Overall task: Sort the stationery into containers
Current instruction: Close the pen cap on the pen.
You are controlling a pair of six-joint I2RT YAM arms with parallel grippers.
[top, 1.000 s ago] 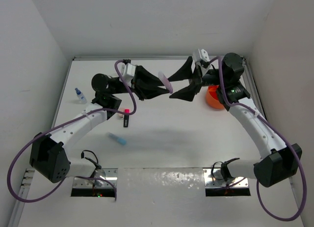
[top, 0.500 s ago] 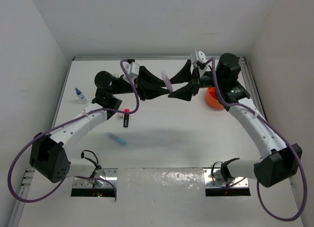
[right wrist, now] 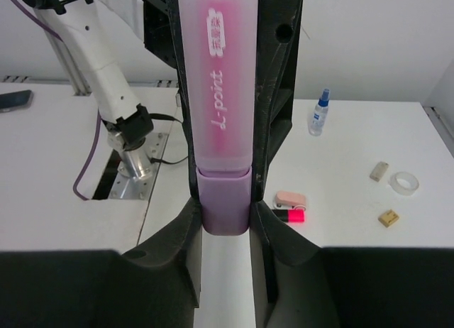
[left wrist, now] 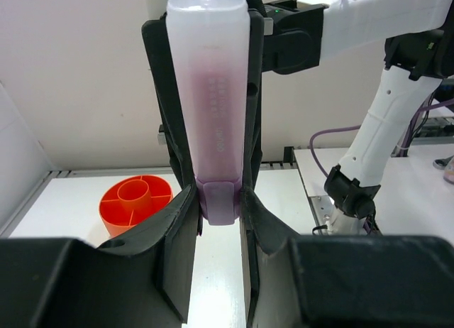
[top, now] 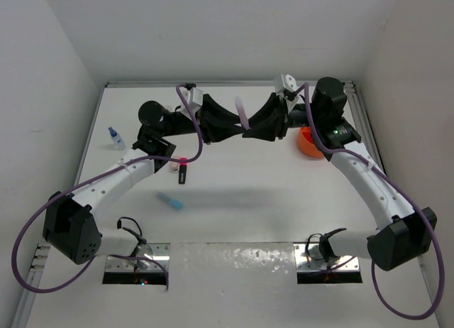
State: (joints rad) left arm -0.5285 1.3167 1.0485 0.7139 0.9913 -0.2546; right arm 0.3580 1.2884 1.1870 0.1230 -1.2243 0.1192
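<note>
Both my grippers crowd the pink highlighter's lilac cap. Next, my left gripper opens, moves up and closes on the highlighter's body (left wrist: 213,108) while my right gripper keeps holding.
A pink highlighter (top: 242,115) with a lilac cap hangs in the air over the far middle of the table, held from both sides. My left gripper (top: 237,126) is shut on it; in the left wrist view the highlighter (left wrist: 213,115) stands upright between the fingers (left wrist: 181,221), cap end down. My right gripper (top: 250,128) is shut on the same highlighter (right wrist: 223,94), gripping at the lilac cap (right wrist: 225,207). The orange tub (top: 308,142) with inner dividers (left wrist: 135,200) sits at the far right, partly hidden by the right arm.
On the left of the table lie a black marker with a pink cap (top: 182,170), a light-blue highlighter (top: 169,200) and a blue-capped bottle (top: 113,136). The right wrist view also shows a pinkish eraser (right wrist: 291,199), two beige blocks (right wrist: 380,171) and a clear tape ring (right wrist: 405,182).
My right gripper has closed from wide open onto the highlighter that the left gripper holds. Both wrists have drawn slightly closer together.
</note>
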